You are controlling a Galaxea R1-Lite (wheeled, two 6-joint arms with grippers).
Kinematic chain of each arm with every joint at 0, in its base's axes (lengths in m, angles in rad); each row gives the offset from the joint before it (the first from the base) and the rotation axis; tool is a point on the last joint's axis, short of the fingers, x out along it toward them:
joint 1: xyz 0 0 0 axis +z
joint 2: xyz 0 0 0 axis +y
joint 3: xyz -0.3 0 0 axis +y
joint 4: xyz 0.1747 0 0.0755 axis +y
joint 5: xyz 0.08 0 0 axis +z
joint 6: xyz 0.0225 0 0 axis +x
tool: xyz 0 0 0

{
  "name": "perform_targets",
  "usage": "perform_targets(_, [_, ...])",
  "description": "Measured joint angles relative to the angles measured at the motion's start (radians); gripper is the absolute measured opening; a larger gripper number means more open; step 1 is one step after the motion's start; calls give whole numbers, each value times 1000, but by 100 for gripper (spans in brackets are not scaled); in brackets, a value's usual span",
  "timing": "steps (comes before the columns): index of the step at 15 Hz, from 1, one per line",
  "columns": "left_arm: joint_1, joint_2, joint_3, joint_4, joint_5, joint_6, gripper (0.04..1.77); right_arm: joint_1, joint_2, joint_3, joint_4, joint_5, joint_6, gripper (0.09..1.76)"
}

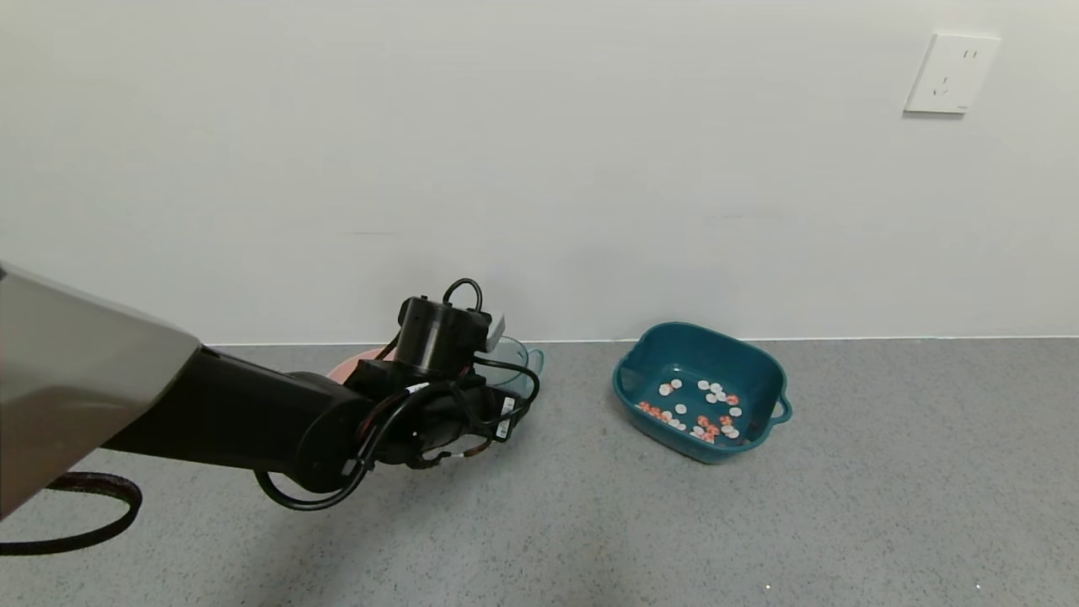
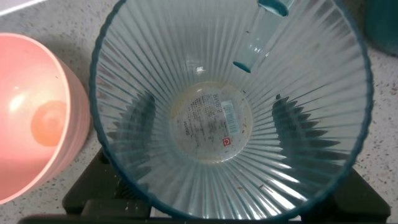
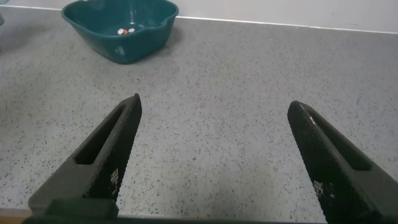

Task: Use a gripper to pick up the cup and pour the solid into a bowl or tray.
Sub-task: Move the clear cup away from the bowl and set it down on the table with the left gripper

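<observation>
The robot's left gripper needs to set the cup down on the table [image 1: 507, 409] beside the pink bowl, toward the teal basin.
My left gripper [image 1: 499, 394] is at the back left of the table, its jaws on either side of the cup [image 1: 516, 364]. The left wrist view looks straight down into the ribbed, translucent cup [image 2: 211, 124]. It is empty, and the dark fingers [image 2: 142, 121] show through its walls on both sides. The cup stands roughly upright; I cannot tell whether it rests on the table. The solid [image 1: 704, 409], white and orange-red pieces, lies in the teal basin [image 1: 674, 330] to the right. My right gripper [image 3: 214, 102] is open and empty over bare table, out of the head view.
A round pink bowl [image 1: 350, 364] sits just left of the cup, close beside it in the left wrist view [image 2: 31, 118]. The white wall runs right behind both. The teal basin [image 3: 124, 46] lies far ahead of the right gripper. A black cable [image 1: 101, 506] loops at the front left.
</observation>
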Motion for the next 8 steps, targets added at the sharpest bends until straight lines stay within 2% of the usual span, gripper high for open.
perform_targets(8, [13,49,4,-29,-9,-1,128,0,0,0,0,0,0,171])
